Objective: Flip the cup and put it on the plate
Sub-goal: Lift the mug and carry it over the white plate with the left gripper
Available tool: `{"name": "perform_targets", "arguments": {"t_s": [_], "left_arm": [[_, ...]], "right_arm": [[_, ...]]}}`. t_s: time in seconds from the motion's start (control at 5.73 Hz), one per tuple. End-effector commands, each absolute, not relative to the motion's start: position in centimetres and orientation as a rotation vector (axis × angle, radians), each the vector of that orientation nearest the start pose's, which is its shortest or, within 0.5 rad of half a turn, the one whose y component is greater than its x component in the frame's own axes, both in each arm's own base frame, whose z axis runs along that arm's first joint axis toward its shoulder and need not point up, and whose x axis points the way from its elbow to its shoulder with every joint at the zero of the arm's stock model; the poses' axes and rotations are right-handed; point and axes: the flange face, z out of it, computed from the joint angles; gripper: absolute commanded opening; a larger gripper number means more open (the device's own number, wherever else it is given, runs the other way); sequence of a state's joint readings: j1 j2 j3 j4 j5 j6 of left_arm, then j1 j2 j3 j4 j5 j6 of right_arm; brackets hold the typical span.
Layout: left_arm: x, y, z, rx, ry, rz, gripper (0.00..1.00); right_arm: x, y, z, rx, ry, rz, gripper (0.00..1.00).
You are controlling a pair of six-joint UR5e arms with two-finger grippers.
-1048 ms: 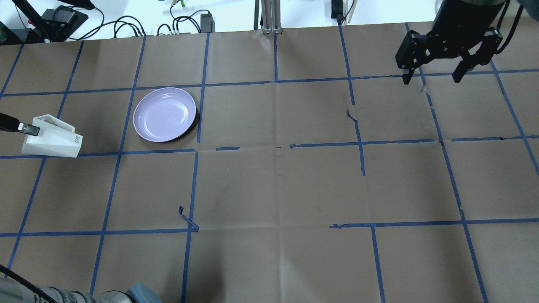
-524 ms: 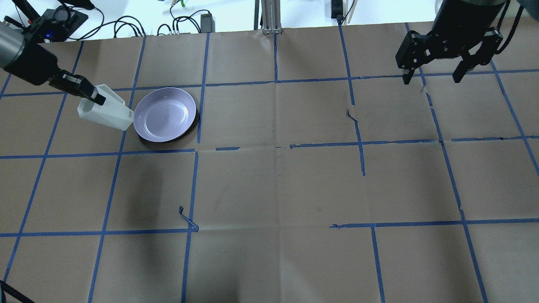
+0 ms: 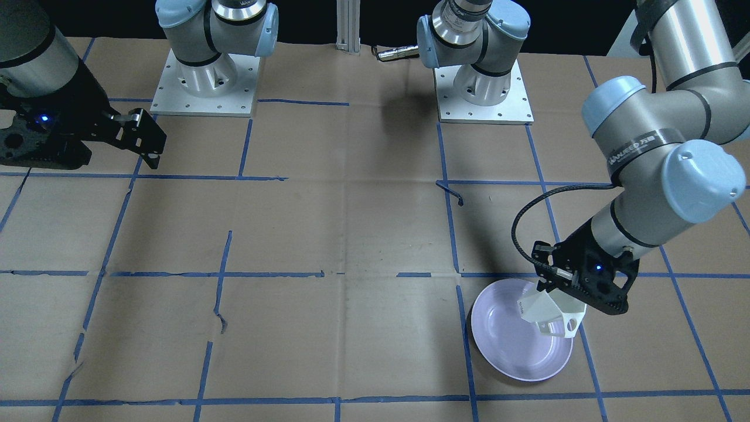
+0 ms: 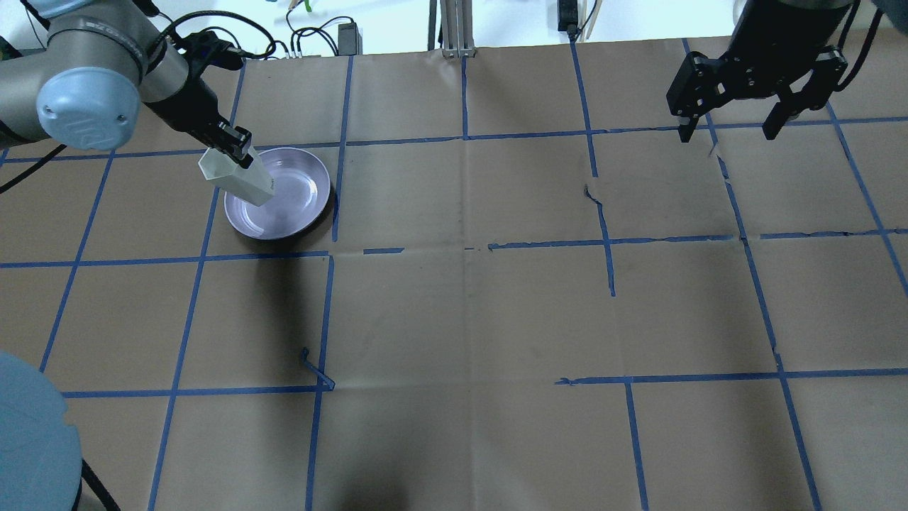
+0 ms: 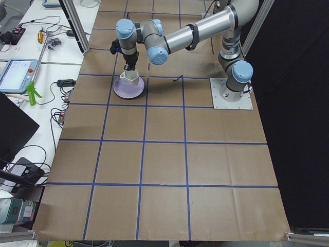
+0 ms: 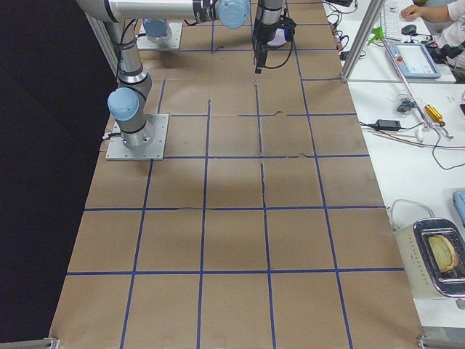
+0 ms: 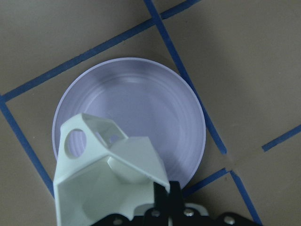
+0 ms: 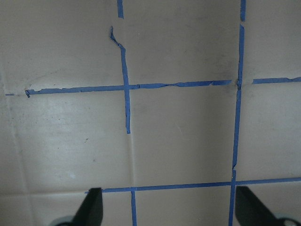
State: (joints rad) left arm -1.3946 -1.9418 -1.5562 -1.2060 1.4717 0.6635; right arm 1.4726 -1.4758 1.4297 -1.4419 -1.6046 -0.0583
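Note:
Next, my left gripper puts the white cup down near the middle of the pale lavender plate (image 3: 529,324) (image 7: 119,134).
The white faceted cup (image 4: 237,177) hangs tilted over the far-left part of the pale lavender plate (image 4: 298,195), with its narrow base pointing down at the plate and its mouth up. My left gripper (image 4: 235,150) is shut on the cup's rim wall. In the front-facing view the cup (image 3: 548,313) is above the plate (image 3: 504,349) with its handle toward the camera. In the left wrist view I look into the cup's open mouth (image 7: 108,183), with the plate (image 7: 146,103) beyond it. My right gripper (image 4: 731,133) is open and empty at the far right.
The table is brown paper with a grid of blue tape (image 4: 464,248). A loose curl of tape (image 4: 316,369) sticks up near the middle left. Cables and power supplies (image 4: 312,39) lie past the far edge. The right wrist view shows only paper and tape (image 8: 127,108).
My left arm has carried the cup from the table's left side to over the plate. The cup has turned from lying sideways to base-down. The right arm has not moved.

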Motion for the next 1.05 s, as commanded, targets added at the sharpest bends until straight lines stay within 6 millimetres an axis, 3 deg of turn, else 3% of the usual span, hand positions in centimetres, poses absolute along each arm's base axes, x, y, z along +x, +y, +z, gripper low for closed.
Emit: {"name": "perform_targets", "arguments": {"t_s": [0.0, 0.52, 0.87], "left_arm": [[-5.5, -64.3, 30.2, 0.801, 3.105, -0.043, 0.0], [-5.2, -63.7, 27.2, 0.792, 3.06, -0.03, 0.0], [-5.3, -63.9, 26.8, 0.779, 3.068, -0.028, 0.06]], "right_arm": [[7.8, -53.3, 49.6, 0.061, 3.165, 0.135, 1.0], [7.8, -53.3, 49.6, 0.061, 3.165, 0.135, 1.0], [7.8, -53.3, 49.6, 0.061, 3.165, 0.135, 1.0]]}}
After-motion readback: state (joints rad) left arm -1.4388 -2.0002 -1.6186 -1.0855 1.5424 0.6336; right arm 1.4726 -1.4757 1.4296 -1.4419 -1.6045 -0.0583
